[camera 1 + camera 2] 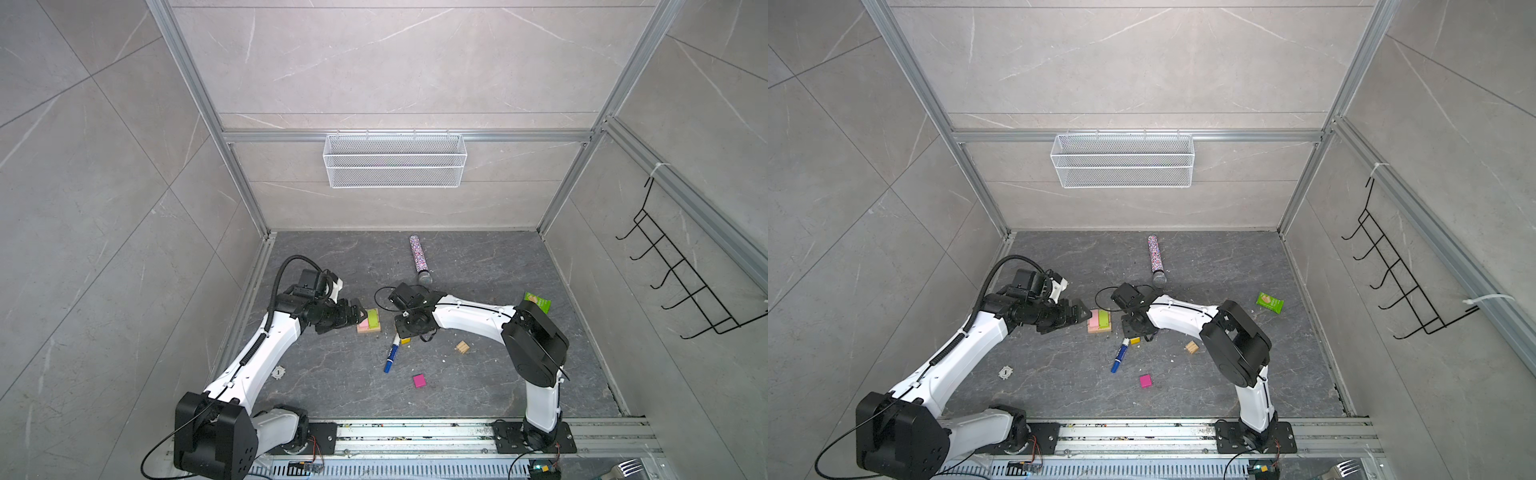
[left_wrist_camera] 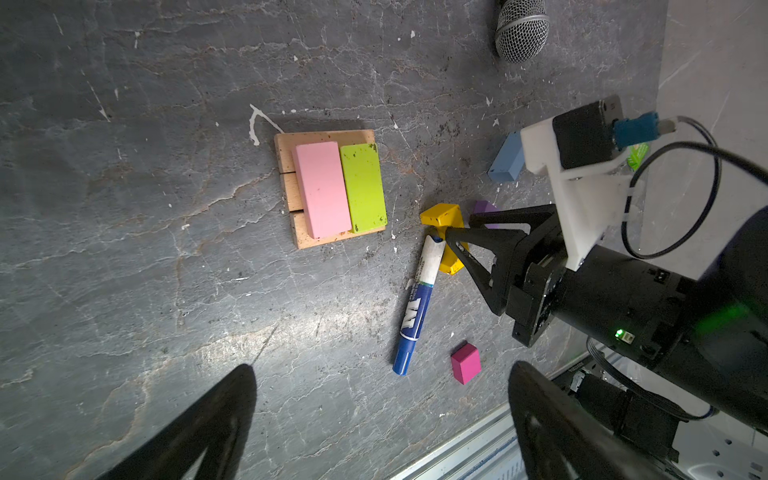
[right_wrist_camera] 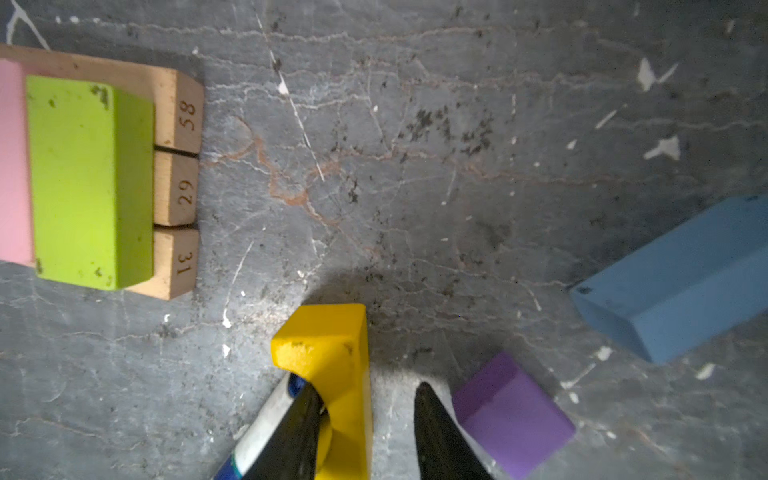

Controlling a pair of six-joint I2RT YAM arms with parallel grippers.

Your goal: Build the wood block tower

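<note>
The left gripper I use should next move to the narrow middle [image 1: 404, 336] [image 2: 456, 238] of the yellow arch beside the marker and close there.
The tower [image 2: 291, 195] is three tan bars side by side with a pink block [image 2: 323, 189] and a lime-green block [image 2: 363, 187] lying flat on them. My right gripper [image 3: 365, 388] is down at the floor astride the yellow arch [image 3: 328, 353]. One finger sits in the arch's hollow against the marker, and the other stands a small gap off its flat side, so it is open. A purple block [image 3: 515, 415] and a light-blue block [image 3: 681, 274] lie close by. My left gripper [image 2: 382, 370] hovers wide open and empty, left of the tower [image 1: 368, 328].
A blue-and-white marker [image 1: 391, 354] lies against the arch. A magenta block [image 1: 419, 380] and a tan cube [image 1: 462, 347] lie nearer the front. A glittery tube [image 1: 419, 259] lies at the back, a green packet [image 1: 537, 301] at the right and a white disc [image 1: 278, 372] at the left.
</note>
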